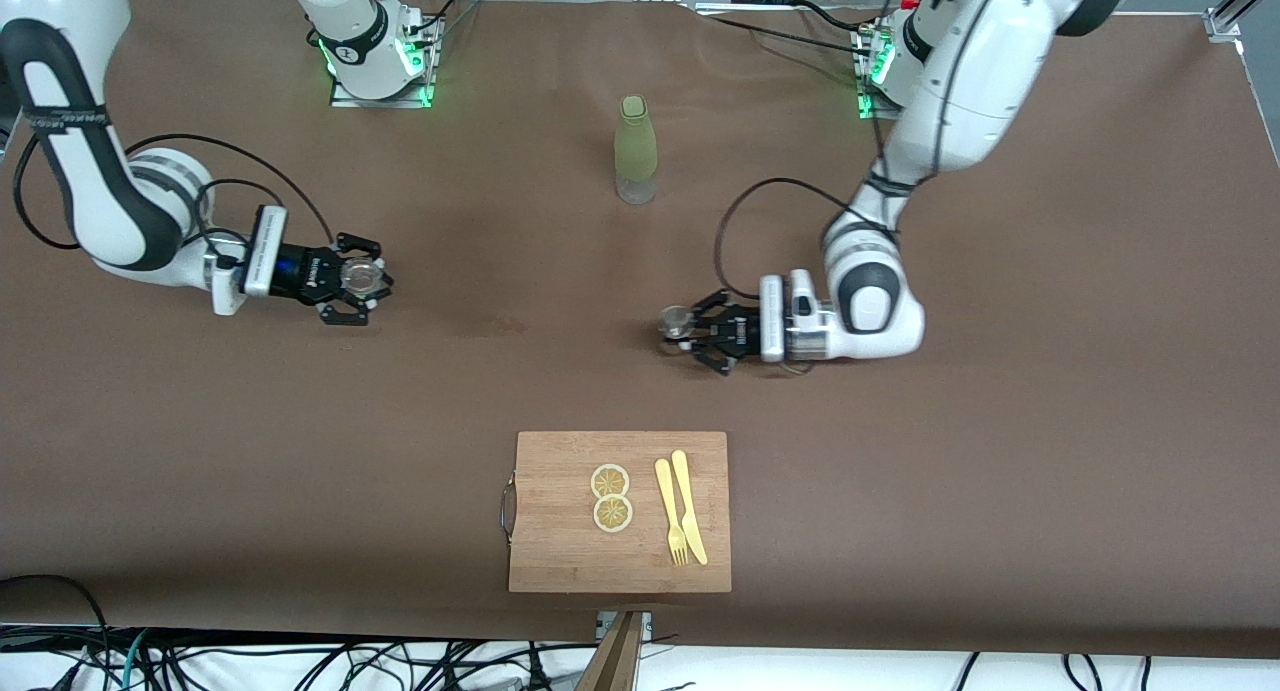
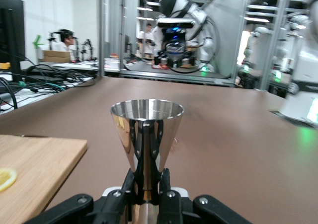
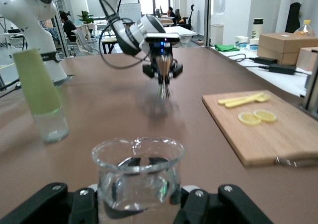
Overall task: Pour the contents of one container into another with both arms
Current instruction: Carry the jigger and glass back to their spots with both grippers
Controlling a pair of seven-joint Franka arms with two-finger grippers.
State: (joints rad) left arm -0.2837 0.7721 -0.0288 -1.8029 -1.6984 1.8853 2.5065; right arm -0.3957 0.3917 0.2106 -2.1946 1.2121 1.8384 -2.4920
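I need to release the steel jigger, now held over the table's middle, from my left gripper on the bare table (image 1: 963, 308) in front of that arm's own base.
My left gripper (image 1: 688, 333) is shut on the narrow waist of a steel jigger (image 1: 677, 321), held upright just over the middle of the table. In the left wrist view the jigger (image 2: 146, 127) rises from between the fingers of the left gripper (image 2: 147, 177), its cup open at the top. My right gripper (image 1: 358, 281) is shut on a small clear glass beaker (image 1: 360, 274) over the right arm's end of the table. The right wrist view shows the beaker (image 3: 136, 174) upright in the right gripper (image 3: 136, 196), with the jigger (image 3: 163, 75) farther off.
A pale green bottle (image 1: 635, 151) stands between the two bases. A wooden cutting board (image 1: 560, 471) lies near the front edge, carrying two lemon slices (image 1: 610, 496) and a yellow fork and knife (image 1: 680, 511). Black cables loop from both wrists.
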